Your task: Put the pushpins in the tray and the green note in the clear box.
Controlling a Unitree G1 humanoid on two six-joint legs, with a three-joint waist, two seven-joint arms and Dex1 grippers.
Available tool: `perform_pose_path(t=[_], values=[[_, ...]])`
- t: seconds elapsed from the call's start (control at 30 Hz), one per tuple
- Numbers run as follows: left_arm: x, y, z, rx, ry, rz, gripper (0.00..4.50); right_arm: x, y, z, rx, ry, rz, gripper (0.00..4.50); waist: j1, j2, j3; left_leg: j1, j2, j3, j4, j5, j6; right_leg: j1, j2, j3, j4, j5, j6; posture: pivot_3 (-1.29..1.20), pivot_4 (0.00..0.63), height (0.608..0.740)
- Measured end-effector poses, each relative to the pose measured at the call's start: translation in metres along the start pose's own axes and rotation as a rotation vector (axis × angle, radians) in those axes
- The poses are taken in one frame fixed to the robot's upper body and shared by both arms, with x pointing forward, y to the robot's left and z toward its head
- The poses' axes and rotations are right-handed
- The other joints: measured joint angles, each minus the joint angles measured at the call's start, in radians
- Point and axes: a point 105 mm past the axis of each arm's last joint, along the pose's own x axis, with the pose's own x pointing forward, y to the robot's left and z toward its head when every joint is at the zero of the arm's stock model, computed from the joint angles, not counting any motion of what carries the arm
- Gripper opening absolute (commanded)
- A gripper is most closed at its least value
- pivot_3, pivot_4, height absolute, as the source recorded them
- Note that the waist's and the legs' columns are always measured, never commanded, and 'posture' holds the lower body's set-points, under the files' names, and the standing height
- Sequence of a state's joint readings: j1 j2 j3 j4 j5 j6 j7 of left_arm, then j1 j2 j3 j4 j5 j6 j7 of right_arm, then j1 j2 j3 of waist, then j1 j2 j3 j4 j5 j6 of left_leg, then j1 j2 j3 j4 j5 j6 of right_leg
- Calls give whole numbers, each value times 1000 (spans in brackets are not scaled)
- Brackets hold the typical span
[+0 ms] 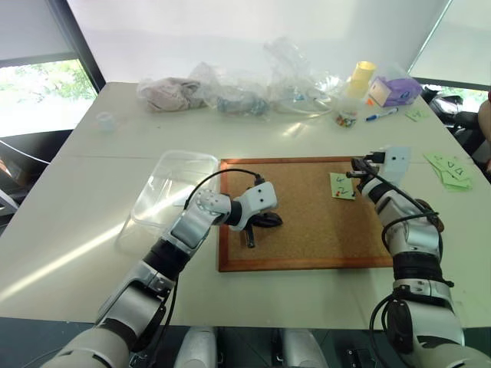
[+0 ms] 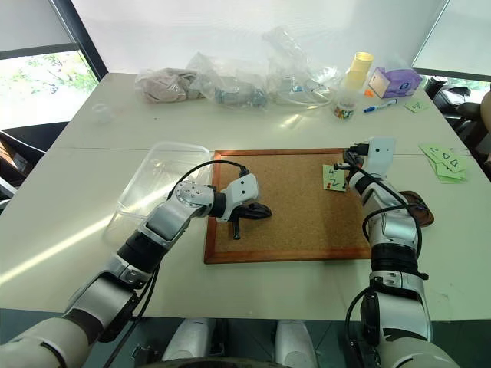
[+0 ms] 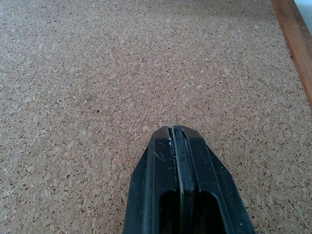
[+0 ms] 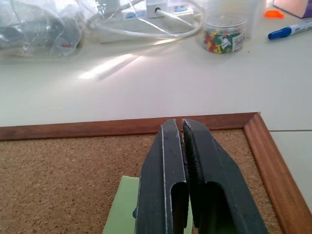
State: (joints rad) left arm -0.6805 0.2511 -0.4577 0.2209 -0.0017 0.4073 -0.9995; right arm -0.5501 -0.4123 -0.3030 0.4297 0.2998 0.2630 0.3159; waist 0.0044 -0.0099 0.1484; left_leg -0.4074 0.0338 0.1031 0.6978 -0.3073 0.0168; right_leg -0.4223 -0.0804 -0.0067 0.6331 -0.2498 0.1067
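My right gripper needs to release the pushpin once it is in the far part of the dark brown tray (image 1: 410, 211), in the area near the corkboard.
The green note (image 1: 342, 185) lies on the right part of the orange-framed corkboard (image 1: 307, 245). My right gripper (image 1: 357, 165) hovers just over the note, nearly shut; in the right wrist view its fingers (image 4: 165, 161) stand slightly apart, with nothing visible in the narrow gap between the tips. A blue speck, perhaps one of the pushpins (image 4: 134, 212), sits on the note beside them. My left gripper (image 3: 175, 130) is shut and rests on the bare cork mid-board (image 1: 259, 226). The clear box (image 1: 173, 188) stands left of the board. The dark brown tray (image 2: 420, 208) peeks out behind my right forearm.
Other pale-green slips (image 1: 449, 170) lie at the right of the table. Along the far edge are plastic bags (image 1: 230, 92), a small jar of coloured pins (image 4: 224, 39), a blue marker (image 1: 381, 115), a purple box (image 1: 395, 90) and a yellow cup (image 1: 360, 75).
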Motion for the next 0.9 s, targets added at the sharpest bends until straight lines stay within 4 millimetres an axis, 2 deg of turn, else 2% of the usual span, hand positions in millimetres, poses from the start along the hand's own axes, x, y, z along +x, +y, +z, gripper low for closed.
perform_pose_path(t=[0.07, 0.17, 0.23, 0.4, 0.5, 0.6, 0.8, 0.9], values=[[0, 0, 0, 0, 0, 0, 0, -1, 0, 4, -3, -13, -1, 41, 0, 0, 0, 0, 0, 0, 0, 0, 0, 0, 0, 0, 0, 0, 0, 0, 150, 737], [2, -2, 1, 2, -6, -4, 0, -15, -4, 16, -1, -67, -21, 41, 6, 0, 0, 0, 0, -1, 0, 0, 0, 0, 0, 0, 0, 0, 0, 0, 150, 737], [2, -3, 2, 3, -10, -6, 0, -36, -13, 17, 2, -83, -60, 41, 10, 0, 0, -1, 0, -2, -1, 0, 0, 0, 0, 0, -1, 0, 0, 0, 150, 737], [0, -1, 0, 10, -2, 11, 0, -103, -51, -5, -13, 3, -232, 41, 5, 2, -1, 0, 0, -2, -1, -1, 1, 1, 0, 1, -2, -1, 0, 0, 150, 737], [1, 0, -1, 10, 0, 18, 0, -122, -61, -6, -32, 27, -290, 41, -3, 3, -2, 2, 0, -2, -1, -1, 1, 3, 0, 2, -2, -3, -3, 0, 150, 737], [4, -1, 1, 11, -9, 16, 0, -129, -70, -6, -45, 44, -327, 41, 0, 4, -2, 3, -1, -2, -1, -1, 1, 4, 0, 2, -2, -3, -4, 0, 150, 737], [6, -2, 1, 12, -18, 9, 0, -129, -75, -15, -29, 93, -338, 41, 9, 4, -2, 2, -1, -2, -1, -1, 2, 5, -1, 2, -3, -3, -4, 0, 150, 737], [7, -2, 1, 15, -21, 8, 0, -129, -83, -22, -29, 120, -359, 884, 8, 4, -2, 2, -2, -2, -1, -2, 3, 5, -1, 2, -3, -3, -4, 0, 150, 737]])
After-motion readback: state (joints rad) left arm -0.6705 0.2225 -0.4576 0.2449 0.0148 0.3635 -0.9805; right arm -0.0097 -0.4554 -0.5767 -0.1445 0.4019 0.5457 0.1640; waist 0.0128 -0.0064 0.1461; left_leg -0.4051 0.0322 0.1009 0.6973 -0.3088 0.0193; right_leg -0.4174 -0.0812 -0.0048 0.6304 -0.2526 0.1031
